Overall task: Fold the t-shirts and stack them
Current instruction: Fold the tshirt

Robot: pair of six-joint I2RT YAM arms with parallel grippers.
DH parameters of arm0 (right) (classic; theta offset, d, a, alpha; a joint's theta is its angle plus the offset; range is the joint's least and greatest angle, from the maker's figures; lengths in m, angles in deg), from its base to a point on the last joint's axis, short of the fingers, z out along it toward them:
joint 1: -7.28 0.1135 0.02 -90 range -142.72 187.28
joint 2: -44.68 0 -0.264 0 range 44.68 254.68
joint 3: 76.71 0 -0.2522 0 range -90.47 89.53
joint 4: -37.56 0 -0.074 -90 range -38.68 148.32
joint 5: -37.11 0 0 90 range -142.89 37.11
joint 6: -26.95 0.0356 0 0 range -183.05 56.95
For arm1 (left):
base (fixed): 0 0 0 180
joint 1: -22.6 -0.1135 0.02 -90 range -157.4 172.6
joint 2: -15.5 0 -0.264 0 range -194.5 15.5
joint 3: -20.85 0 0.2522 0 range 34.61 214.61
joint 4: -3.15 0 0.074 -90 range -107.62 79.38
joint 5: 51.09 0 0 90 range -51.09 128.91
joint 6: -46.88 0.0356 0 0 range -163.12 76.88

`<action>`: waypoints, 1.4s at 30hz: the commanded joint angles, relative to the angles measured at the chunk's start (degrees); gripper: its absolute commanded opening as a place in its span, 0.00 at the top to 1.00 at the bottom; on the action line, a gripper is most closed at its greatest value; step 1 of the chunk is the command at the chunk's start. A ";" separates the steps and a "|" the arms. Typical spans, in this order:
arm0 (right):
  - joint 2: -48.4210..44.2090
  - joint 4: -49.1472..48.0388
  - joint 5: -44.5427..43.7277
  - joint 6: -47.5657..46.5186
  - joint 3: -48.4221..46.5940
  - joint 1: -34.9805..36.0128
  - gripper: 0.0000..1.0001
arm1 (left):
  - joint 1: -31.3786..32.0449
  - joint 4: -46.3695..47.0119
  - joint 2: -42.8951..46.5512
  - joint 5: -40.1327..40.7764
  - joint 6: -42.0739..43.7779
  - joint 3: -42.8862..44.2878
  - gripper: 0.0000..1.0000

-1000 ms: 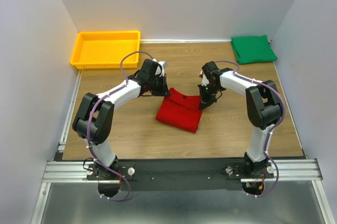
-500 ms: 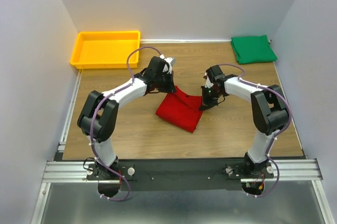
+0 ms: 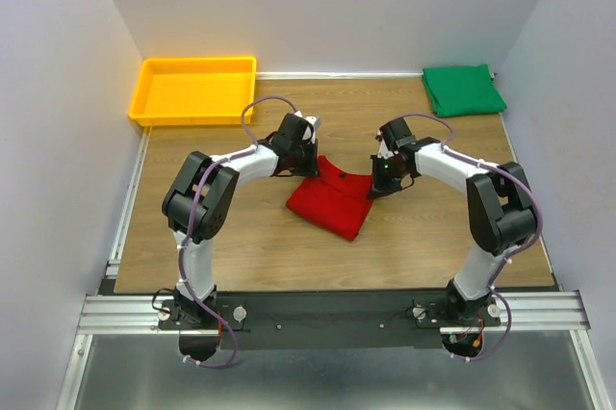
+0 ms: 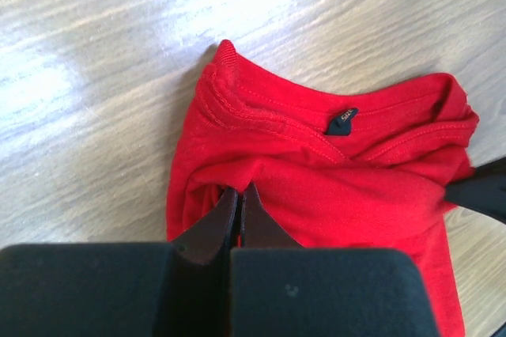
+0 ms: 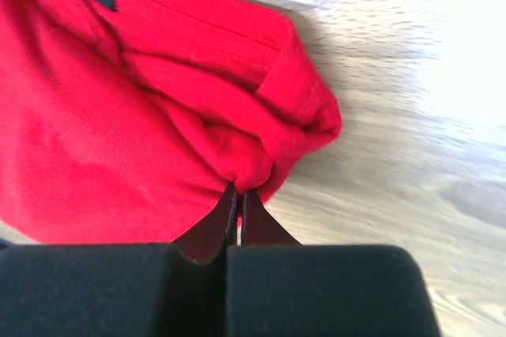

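Note:
The red t-shirt's near edge is at a slant to the table's edge. My left gripper needs to open and take the t-shirt's near corner (image 3: pixel 291 203) to straighten it.
The red t-shirt (image 3: pixel 327 203) lies folded and bunched mid-table, its collar and dark size label (image 4: pixel 341 122) facing up. My left gripper (image 3: pixel 306 169) is shut on a pinch of red cloth at the shirt's far left corner (image 4: pixel 239 191). At the far right corner my right gripper (image 3: pixel 374 189) is likewise shut on a bunched fold (image 5: pixel 239 192). Red fabric (image 5: pixel 118 131) fills the left of the right wrist view. The green t-shirt (image 3: pixel 463 89) rests folded at the far right corner of the table, away from both grippers.
A yellow tray (image 3: pixel 192 90) stands at the far left corner. White walls close in the table on the left, back and right. Bare wood (image 3: pixel 241 246) lies between the red shirt and the arm bases.
The left arm has swung its elbow inward and its gripper has shifted a little right, dragging the shirt's far left corner along. The right gripper has barely moved. Both stay shut on the cloth.

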 commanded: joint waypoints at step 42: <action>-22.85 -24.20 9.34 3.20 12.32 -0.20 0.59 | 0.56 8.61 21.47 7.41 -3.92 -12.46 0.49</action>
